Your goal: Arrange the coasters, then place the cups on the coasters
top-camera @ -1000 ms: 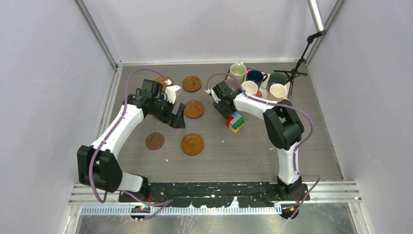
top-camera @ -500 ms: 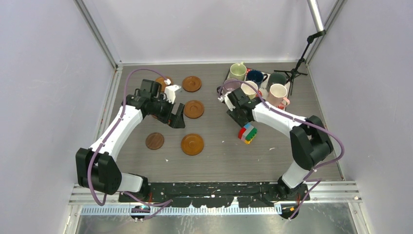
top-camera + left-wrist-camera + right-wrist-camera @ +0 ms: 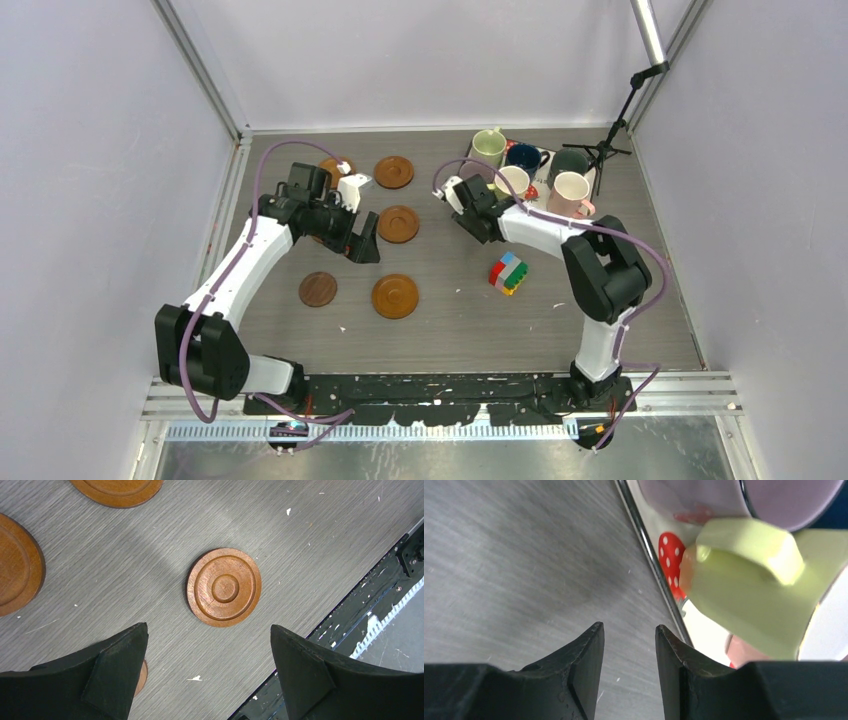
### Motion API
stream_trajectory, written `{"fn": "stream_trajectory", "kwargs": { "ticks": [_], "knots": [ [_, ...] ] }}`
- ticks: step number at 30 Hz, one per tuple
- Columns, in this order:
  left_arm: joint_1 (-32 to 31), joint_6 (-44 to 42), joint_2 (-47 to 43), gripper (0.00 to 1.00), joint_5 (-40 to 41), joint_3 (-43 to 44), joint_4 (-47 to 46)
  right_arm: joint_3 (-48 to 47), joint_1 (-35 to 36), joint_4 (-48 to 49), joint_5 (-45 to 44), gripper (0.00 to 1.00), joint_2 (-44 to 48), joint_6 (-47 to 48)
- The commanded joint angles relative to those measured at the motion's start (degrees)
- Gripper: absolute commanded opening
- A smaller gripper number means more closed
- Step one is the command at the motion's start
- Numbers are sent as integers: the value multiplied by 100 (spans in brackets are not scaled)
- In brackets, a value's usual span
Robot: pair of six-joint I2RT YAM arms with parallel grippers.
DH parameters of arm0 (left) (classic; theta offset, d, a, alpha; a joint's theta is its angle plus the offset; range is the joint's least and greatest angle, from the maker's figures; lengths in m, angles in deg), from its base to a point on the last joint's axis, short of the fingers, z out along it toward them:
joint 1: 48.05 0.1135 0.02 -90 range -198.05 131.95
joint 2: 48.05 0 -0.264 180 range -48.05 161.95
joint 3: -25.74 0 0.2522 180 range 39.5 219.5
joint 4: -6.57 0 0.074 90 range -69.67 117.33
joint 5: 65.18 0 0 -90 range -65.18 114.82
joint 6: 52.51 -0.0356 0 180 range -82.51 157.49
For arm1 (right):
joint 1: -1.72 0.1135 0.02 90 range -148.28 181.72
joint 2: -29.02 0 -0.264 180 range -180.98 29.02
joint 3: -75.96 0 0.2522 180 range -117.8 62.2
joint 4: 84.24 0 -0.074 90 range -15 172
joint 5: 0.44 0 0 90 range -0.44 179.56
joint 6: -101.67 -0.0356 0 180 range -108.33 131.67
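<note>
The tray is far back by the tripod, so I should use my right gripper to pinch the tray's edge [image 3: 670, 596] next to the pale yellow cup and pull the tray closer.
Several brown coasters lie left of centre: one at the back [image 3: 394, 172], one in the middle [image 3: 399, 224], one in front [image 3: 395, 296], a darker one [image 3: 318, 289], and one half hidden by the left arm [image 3: 333, 163]. My left gripper [image 3: 362, 243] [image 3: 207, 632] hangs open above the table, near a coaster [image 3: 224, 587]. Cups stand on the tray: light green [image 3: 489, 146], dark blue [image 3: 523, 156], grey [image 3: 569, 162], pale yellow [image 3: 513, 180], pink [image 3: 572, 190]. My right gripper [image 3: 470, 200] [image 3: 626, 630] is open and holds nothing. It sits at the tray's front edge, beside the pale yellow cup [image 3: 744, 580] and the mauve cup [image 3: 724, 500].
The white strawberry-print tray [image 3: 669, 555] stands at the back right. A multicoloured block toy [image 3: 509, 273] lies on the table in front of it. A small black tripod [image 3: 603, 150] stands at the back right corner. Metal rails run along the near edge.
My right gripper has let go of the block toy, which now lies on the table. That arm has swung back to the tray's front edge. The left arm has not moved.
</note>
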Motion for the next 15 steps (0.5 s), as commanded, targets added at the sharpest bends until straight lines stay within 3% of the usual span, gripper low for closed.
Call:
{"fn": "stream_trajectory", "kwargs": {
  "ticks": [1,15],
  "knots": [
    [44,-62,-193,95,-89,100,8,-182,19,876,-410,47,-359,473],
    [53,-119,-105,95,10,45,-19,-114,22,1719,-586,42,-1142,1162]
  ]
}}
